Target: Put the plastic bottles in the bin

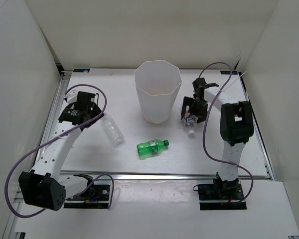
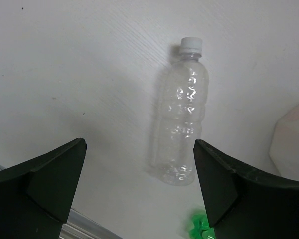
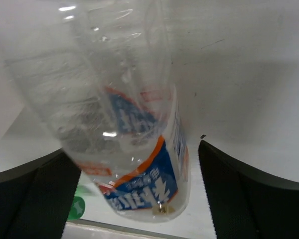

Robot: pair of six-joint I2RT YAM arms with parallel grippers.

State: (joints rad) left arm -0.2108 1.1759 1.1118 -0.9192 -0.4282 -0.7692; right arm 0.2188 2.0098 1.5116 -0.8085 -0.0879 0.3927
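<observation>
The robot's left gripper needs to next move to the middle of the plain clear bottle [image 1: 111,128] [image 2: 184,115] beside the bin and close there.
The tall white faceted bin [image 1: 157,107] stands at the table's middle back. A plain clear bottle [image 1: 112,129] lies left of it, and in the left wrist view [image 2: 183,119] it lies ahead of my open, empty left gripper [image 1: 89,111] [image 2: 139,145]. A green bottle [image 1: 152,147] lies in front of the bin; its base shows in the left wrist view [image 2: 199,226]. My right gripper [image 1: 193,110] [image 3: 134,149] is open, its jaws on either side of the blue-labelled clear bottle [image 1: 190,122] [image 3: 139,164] right of the bin. The blue label also has orange and white on it, and its bottle fills much of the right wrist view.
White walls enclose the table on three sides. A metal rail [image 1: 164,175] runs along the near edge in front of the arm bases. The green bottle's cap [image 3: 75,208] shows low in the right wrist view.
</observation>
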